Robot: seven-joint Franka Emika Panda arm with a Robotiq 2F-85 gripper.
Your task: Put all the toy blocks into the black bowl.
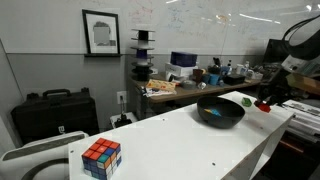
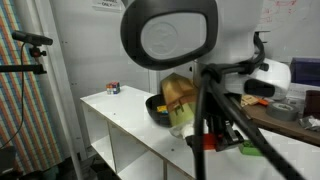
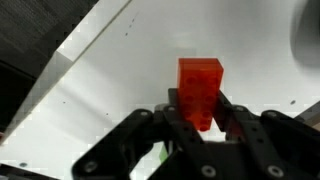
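Next, my gripper releases the red toy block in the black bowl [image 1: 224,113], beside the blue block.
In the wrist view my gripper [image 3: 197,112] is shut on the red toy block [image 3: 199,85], which sticks out past the fingertips above the white table [image 3: 110,75]. In an exterior view the gripper [image 1: 268,97] holds the red block [image 1: 264,105] just to the right of the black bowl [image 1: 222,118]. A blue block [image 1: 212,112] lies inside the bowl. A green block [image 1: 247,101] sits by the bowl's right rim. The bowl [image 2: 156,108] also shows in an exterior view, partly hidden behind my arm.
A multicoloured puzzle cube [image 1: 101,158] stands near the table's front left end, and shows at the far end in an exterior view [image 2: 113,88]. My arm [image 2: 205,130] blocks much of that view. A cluttered bench [image 1: 190,78] stands behind the table.
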